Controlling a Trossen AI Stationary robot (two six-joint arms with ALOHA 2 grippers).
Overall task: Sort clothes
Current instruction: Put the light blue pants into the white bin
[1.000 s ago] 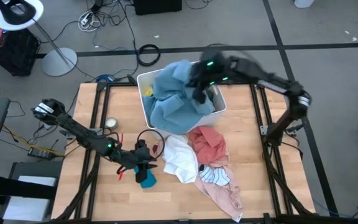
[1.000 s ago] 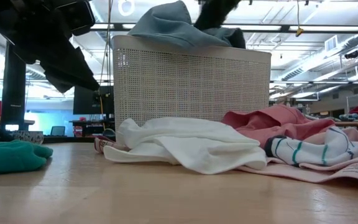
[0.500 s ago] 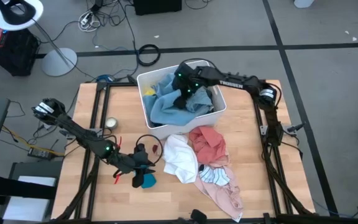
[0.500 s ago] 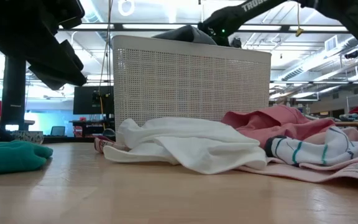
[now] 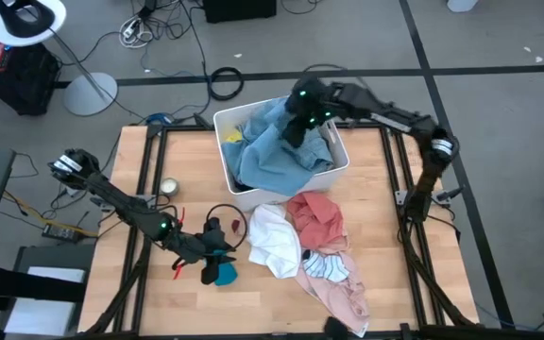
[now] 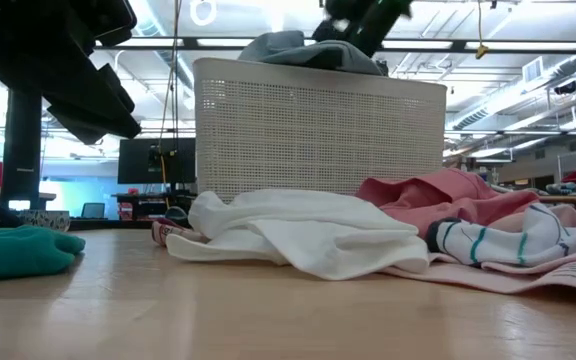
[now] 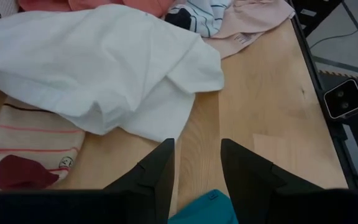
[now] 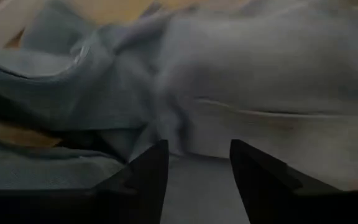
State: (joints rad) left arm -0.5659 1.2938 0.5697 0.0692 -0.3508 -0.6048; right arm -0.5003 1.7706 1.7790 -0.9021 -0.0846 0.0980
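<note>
Next, I grab the heap [image 5: 264, 142] with my right gripper and tuck it deeper before taking the salmon garment, because the light blue garment bulges above the white bin's rim.
A light blue garment [image 5: 274, 151] lies heaped in the white bin [image 5: 340, 162] at the table's far middle, spilling over the rim [image 6: 288, 45]. My right gripper [image 5: 297, 130] hangs open just above this heap [image 8: 241, 74]. In front of the bin lie a white garment [image 5: 274, 241], a salmon one [image 5: 317, 217], a striped one [image 5: 327, 267] and a pale pink one [image 5: 346, 300]. My left gripper [image 5: 221, 247] stands open over a teal piece [image 5: 223, 275], pointing at the white garment [image 7: 104, 68].
A black looped cord [image 5: 229, 212], a tape roll [image 5: 168, 187] and a red item [image 5: 179, 265] lie near my left arm. A striped beige piece with a maroon patch [image 7: 36, 146] sits beside the white garment. Bare wood shows at the table's near left [image 5: 253, 307].
My right gripper has dipped down into the bin with the blue garment, then risen and swung toward the table's right. The garment, raised high a second ago, now lies lower in the bin. The bin has slid slightly toward the table's right edge.
</note>
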